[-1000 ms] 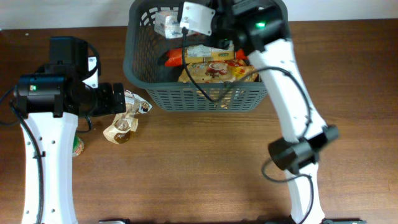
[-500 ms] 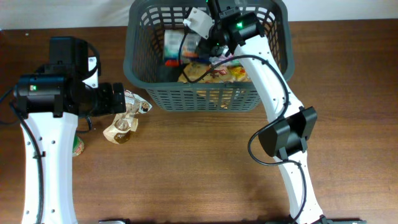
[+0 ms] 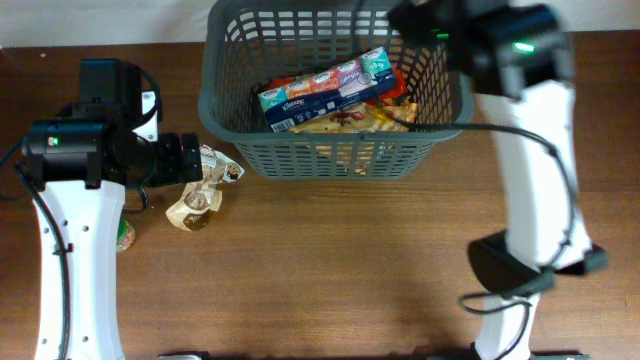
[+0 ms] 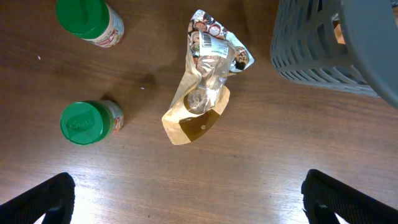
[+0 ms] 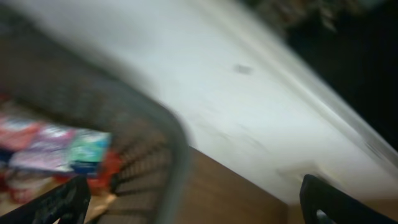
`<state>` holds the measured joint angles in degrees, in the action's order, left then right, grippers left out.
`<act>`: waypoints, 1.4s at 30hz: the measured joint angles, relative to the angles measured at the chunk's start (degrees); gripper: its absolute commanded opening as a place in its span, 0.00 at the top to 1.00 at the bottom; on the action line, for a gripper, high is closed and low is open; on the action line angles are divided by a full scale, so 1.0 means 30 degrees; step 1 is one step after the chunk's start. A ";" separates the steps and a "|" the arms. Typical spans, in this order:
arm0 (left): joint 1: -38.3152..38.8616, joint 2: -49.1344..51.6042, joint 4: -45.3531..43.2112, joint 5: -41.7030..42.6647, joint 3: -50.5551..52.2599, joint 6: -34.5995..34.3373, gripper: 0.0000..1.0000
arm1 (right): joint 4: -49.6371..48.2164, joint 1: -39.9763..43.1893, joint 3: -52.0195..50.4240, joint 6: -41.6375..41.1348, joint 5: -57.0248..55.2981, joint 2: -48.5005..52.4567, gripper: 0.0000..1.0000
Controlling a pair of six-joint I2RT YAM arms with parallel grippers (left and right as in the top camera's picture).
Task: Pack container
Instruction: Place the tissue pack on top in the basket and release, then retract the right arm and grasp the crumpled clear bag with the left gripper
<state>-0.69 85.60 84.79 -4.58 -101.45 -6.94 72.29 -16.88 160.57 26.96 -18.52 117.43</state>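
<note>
The robot's left gripper will next move to the clear and tan pouch next to the basket and close on the pouch's white label [image 3: 211,168] [image 4: 213,47] near its printed end.
The container, a dark grey slotted basket [image 3: 330,155], stands at the table's far middle. Inside it a long tissue pack [image 3: 325,88] lies slantwise on top of snack packets [image 3: 350,120]. My right gripper [image 3: 425,18] hovers blurred over the basket's far right corner. In the right wrist view it [image 5: 199,205] is open and empty, above the basket rim [image 5: 171,146], with the tissue pack [image 5: 56,149] at the left. My left gripper [image 4: 199,205] is open and empty over bare wood, just short of a clear and tan pouch [image 4: 205,81] lying left of the basket [image 4: 329,50].
Two green-lidded jars [image 4: 87,18] [image 4: 87,121] stand left of the pouch [image 3: 205,190]. One jar [image 3: 123,235] peeks out beside the left arm in the overhead view. A white wall [image 5: 249,93] lies behind the table's far edge.
My right gripper has opened and let go of the tissue pack, which now lies in the basket. The right arm swung up and to the right. The left arm has not moved.
</note>
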 measured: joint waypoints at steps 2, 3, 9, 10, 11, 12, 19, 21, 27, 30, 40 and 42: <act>0.0000 0.0000 0.0117 -0.0109 0.0007 0.0066 0.01 | 0.0219 0.1188 0.0080 -0.1027 -0.0036 -0.0663 0.01; 0.0000 0.0000 0.0474 -0.0262 0.0007 0.0138 0.01 | 0.0627 0.2630 0.0146 -0.2259 -0.0073 -0.1013 0.01; 0.0000 0.0000 0.1392 -0.0583 0.0007 0.0175 0.01 | 0.3585 0.9034 0.0138 -0.7242 0.1953 -0.0532 0.01; 0.0000 0.0000 0.1596 -0.0612 0.0007 0.0219 0.01 | 0.4138 1.0550 0.0131 -0.8138 0.3184 -0.0226 0.01; 0.0000 0.0000 0.1661 -0.0634 0.0000 0.0226 0.01 | 0.4342 1.1118 0.0124 -0.8546 0.3723 -0.0102 0.01; 0.0000 0.0000 0.1661 -0.0656 0.0007 0.0262 0.01 | 0.4758 1.2451 0.0117 -0.9136 0.4903 0.0226 0.01; 0.0000 0.0000 0.1668 -0.1581 0.0007 0.1093 0.01 | 0.6819 1.6276 0.0080 -1.0688 0.9479 0.1734 0.01; 0.0000 0.0000 0.1421 -0.1647 0.0007 0.1173 0.01 | 0.6951 1.6356 0.0073 -1.0848 0.9828 0.1880 0.01; 0.0000 0.0000 0.0080 -0.0663 0.0007 0.1370 0.01 | 0.6980 1.6327 0.0058 -1.0994 1.0469 0.1880 0.01; -0.0022 0.0036 -0.1115 -0.0408 0.0007 0.1719 0.00 | 0.6980 1.6327 0.0058 -1.1001 1.0579 0.1880 0.01; -0.4277 0.4561 -0.2040 0.2484 0.0000 0.4116 0.18 | 0.6987 1.6327 0.0058 -1.1001 1.0593 0.1880 0.01; -0.4226 0.6484 -0.2120 0.2987 0.0000 0.5457 0.21 | 0.6987 1.6327 0.0058 -1.1009 1.0586 0.1880 0.01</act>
<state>-13.37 105.06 78.43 4.38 -101.45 9.43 93.25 32.10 160.75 -6.07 13.23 123.07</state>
